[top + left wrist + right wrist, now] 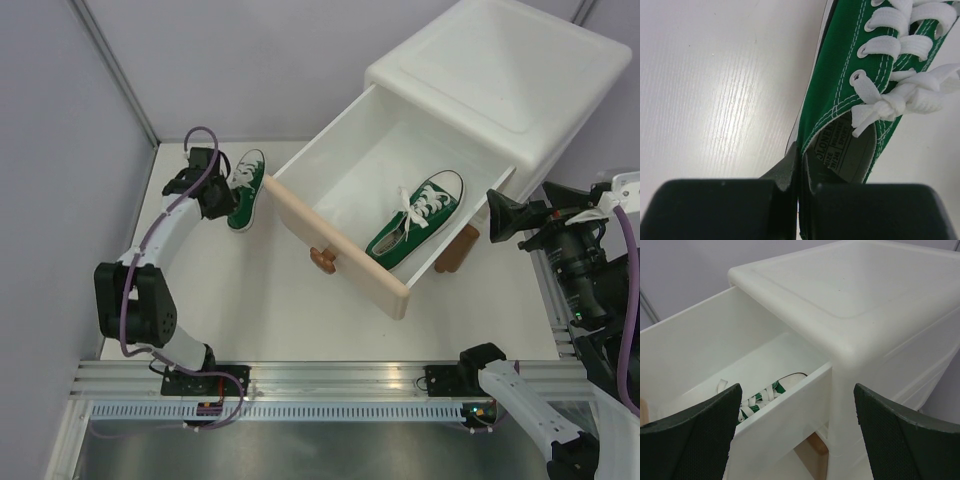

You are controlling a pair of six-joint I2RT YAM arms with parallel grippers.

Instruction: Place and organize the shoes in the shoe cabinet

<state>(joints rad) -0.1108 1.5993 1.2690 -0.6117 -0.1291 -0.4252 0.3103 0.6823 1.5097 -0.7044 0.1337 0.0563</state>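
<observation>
Next, my left gripper opens and takes the sneaker's side [838, 102] beside the lace knot, because it pinches the edge of the sneaker's heel opening, far from the sneaker's middle.
One green sneaker [248, 190] with white laces is held above the table left of the shoe cabinet [500, 75]. My left gripper [224, 192] is shut on the side wall of its heel opening; in the left wrist view the canvas [850, 75] is pinched between the fingers of the left gripper [801, 167]. The second green sneaker [418, 232] lies inside the cabinet's pulled-out upper drawer [335, 250], toe toward the cabinet body. My right gripper [497, 215] hangs open by the drawer's right side. In the right wrist view that sneaker's laces [760, 399] show over the drawer wall [785, 415], between the right gripper's [797, 390] fingers.
The drawer's beige front carries a brown knob [322, 258]. A brown piece [455, 248] shows under the drawer. A grey wall [60, 150] closes the left side. An aluminium rail [320, 380] runs along the near edge.
</observation>
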